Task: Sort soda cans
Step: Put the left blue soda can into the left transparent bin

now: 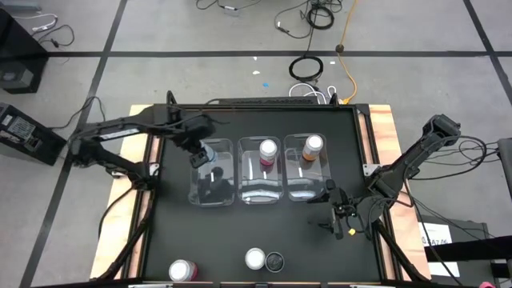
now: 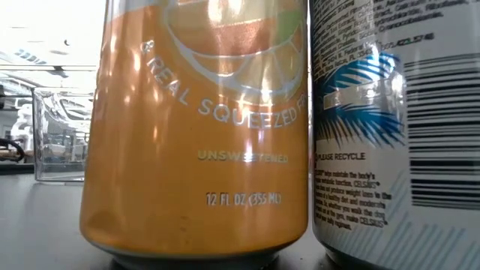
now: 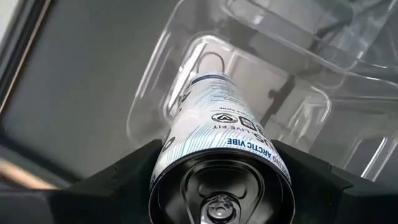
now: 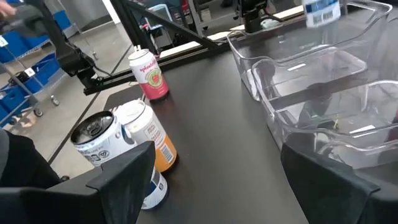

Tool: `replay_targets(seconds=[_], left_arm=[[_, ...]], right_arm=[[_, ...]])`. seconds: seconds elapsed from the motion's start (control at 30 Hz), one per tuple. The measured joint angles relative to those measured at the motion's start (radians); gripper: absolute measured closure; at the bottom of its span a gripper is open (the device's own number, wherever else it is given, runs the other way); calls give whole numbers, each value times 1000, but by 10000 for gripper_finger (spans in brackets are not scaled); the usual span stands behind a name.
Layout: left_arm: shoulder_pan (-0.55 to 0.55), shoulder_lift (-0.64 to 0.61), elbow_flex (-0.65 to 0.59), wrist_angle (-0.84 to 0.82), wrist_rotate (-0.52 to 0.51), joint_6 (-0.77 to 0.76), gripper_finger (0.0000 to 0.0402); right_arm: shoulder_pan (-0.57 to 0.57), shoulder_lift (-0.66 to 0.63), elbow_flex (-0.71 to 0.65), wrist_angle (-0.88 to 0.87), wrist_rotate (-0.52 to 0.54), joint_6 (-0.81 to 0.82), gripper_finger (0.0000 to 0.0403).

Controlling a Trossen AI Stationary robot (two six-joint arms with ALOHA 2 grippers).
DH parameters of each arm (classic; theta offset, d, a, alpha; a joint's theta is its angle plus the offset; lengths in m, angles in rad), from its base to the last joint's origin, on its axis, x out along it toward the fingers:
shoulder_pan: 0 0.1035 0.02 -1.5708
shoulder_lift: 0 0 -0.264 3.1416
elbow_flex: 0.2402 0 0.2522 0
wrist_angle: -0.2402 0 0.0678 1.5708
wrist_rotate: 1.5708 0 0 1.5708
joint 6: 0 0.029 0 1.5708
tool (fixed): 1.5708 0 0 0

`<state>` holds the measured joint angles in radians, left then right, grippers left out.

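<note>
Next, I let go of the white-and-blue can with my left gripper in the far half of the empty bin (image 1: 224, 163) (image 3: 227, 65), toward the middle bin.
My left gripper (image 1: 203, 152) is shut on a white-and-blue soda can (image 3: 214, 134) with a dark top, above the left one of three clear bins (image 1: 212, 190). A pink-red can (image 1: 267, 152) stands in the middle bin and an orange can (image 1: 312, 148) in the right bin. At the near edge stand a pink-red can (image 1: 182, 270), an orange can (image 1: 254, 258) and a dark-topped can (image 1: 274, 261), the last two side by side. My right gripper (image 1: 340, 214) hangs open right of the bins, nothing between its fingers (image 4: 124, 174). My left gripper pinches the can between its two fingers (image 3: 118, 183), on opposite sides of the wall just below the top rim (image 3: 163, 163). The fingers come from above, pointing steeply down. The can hangs below them, roughly upright, bottom over the left bin and lifted clear of it.
The bins (image 4: 323, 106) stand in a row across the table's middle. Bare black tabletop (image 1: 320, 256) lies between them and the three near cans (image 4: 149, 74). Raised wooden rails (image 1: 382, 144) border the table, and cables lie on the floor beyond the far edge.
</note>
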<state>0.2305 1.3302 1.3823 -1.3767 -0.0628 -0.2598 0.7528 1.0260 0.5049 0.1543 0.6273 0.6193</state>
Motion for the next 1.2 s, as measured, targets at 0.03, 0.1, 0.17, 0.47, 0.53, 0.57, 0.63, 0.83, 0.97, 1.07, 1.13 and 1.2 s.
replay_targets(seconds=[0.03, 0.1, 0.17, 0.47, 0.53, 0.57, 0.63, 0.83, 0.97, 1.07, 1.13, 1.2], left_arm=[[9, 15, 0, 18, 10, 28, 116], [24, 45, 0, 49, 28, 76, 116], [39, 76, 0, 63, 44, 118, 116], [74, 205, 0, 128, 60, 245, 116], [78, 225, 0, 134, 60, 261, 116], [79, 235, 0, 133, 60, 269, 116], [83, 251, 7, 131, 60, 281, 116], [84, 309, 76, 135, 60, 312, 116], [84, 357, 119, 108, 60, 328, 116], [84, 376, 121, 83, 60, 344, 116], [84, 378, 121, 89, 60, 345, 116], [84, 378, 121, 93, 60, 344, 116]], right_arm=[[0, 0, 0, 0, 4, 0, 62], [0, 0, 0, 0, 4, 1, 62], [0, 0, 0, 0, 10, 4, 62], [0, 0, 0, 0, 32, 31, 62], [-1, 0, 0, 0, 38, 29, 62], [-1, 0, 0, 0, 48, 27, 62], [-1, 0, 0, 0, 61, 27, 62], [-1, 0, 0, -1, 62, 27, 62], [-1, 0, 0, -1, 62, 27, 62], [-1, 0, 0, -1, 62, 30, 62], [-1, 0, 0, -1, 62, 33, 62], [-1, 0, 0, -1, 62, 34, 62]])
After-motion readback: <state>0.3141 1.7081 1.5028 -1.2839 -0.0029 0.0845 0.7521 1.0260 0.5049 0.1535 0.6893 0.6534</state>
